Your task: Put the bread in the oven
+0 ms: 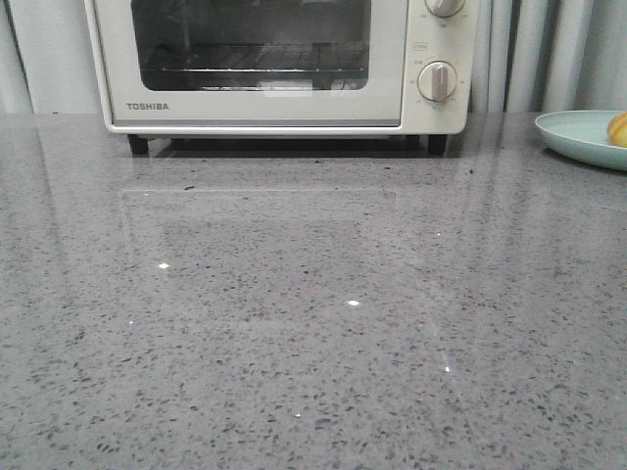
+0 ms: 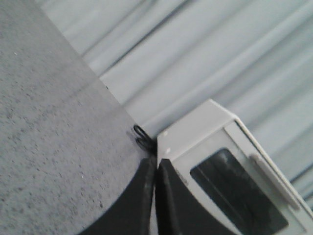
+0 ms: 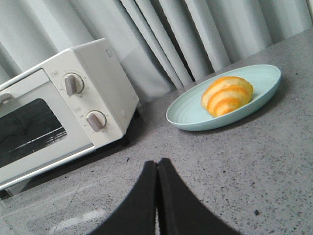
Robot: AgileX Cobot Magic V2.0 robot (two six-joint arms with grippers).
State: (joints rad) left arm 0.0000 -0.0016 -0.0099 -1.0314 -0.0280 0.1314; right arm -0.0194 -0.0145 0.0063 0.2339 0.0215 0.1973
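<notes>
The next move for my right gripper is to go to the striped bread (image 1: 619, 128) (image 3: 227, 96) on the pale blue plate and close there.
The cream-white TOSHIBA oven (image 1: 274, 64) stands at the back of the grey counter with its glass door shut; it also shows in the left wrist view (image 2: 234, 181) and the right wrist view (image 3: 58, 112). The bread (image 3: 227, 95), golden-yellow with orange stripes, lies on a pale blue plate (image 3: 186, 117); in the front view only its edge (image 1: 618, 129) shows at the far right on the plate (image 1: 578, 137). My left gripper (image 2: 155, 160) is shut and empty, near the oven's left side. My right gripper (image 3: 157, 162) is shut and empty, above the counter short of the plate. Neither gripper shows in the front view.
Grey speckled counter (image 1: 313, 323) fills the foreground. Pale curtains (image 3: 195, 34) hang behind the oven and plate. A black cable (image 2: 142, 137) lies by the oven's left rear corner. Two round knobs (image 1: 437, 80) sit on the oven's right side.
</notes>
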